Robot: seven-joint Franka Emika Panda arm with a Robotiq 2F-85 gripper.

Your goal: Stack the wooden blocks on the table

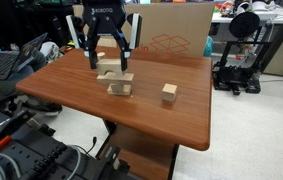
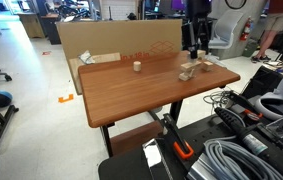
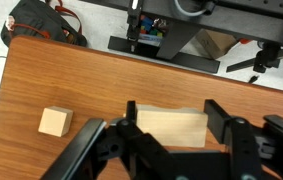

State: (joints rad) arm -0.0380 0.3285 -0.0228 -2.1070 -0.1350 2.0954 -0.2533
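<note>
The pale rectangular wooden block, now hanging just above the stack's far side, will be let go by my gripper on top of the small stack of wooden blocks (image 1: 113, 69) (image 3: 168, 126).
In the wrist view my gripper (image 3: 173, 118) is shut on a pale rectangular wooden block (image 3: 171, 130), one finger against each end. A small wooden cube (image 3: 54, 121) lies to its left on the reddish-brown table (image 3: 71, 75). In an exterior view the gripper (image 1: 109, 62) hangs with the block just above the far side of a small stack of wooden blocks (image 1: 120, 85); the cube (image 1: 169, 93) sits apart to the right. From the opposite side, the gripper (image 2: 196, 48) is over the blocks (image 2: 189, 72) near the table's far corner, with the cube (image 2: 137, 67) beyond them and a small wooden cylinder nearer the middle.
A big cardboard box (image 1: 171, 40) stands against the table's far edge, also visible as the box (image 2: 111, 45) in an exterior view. A black machine (image 1: 236, 55) sits on the floor beyond the table. Cables and hoses (image 2: 231, 150) crowd the floor near one table edge.
</note>
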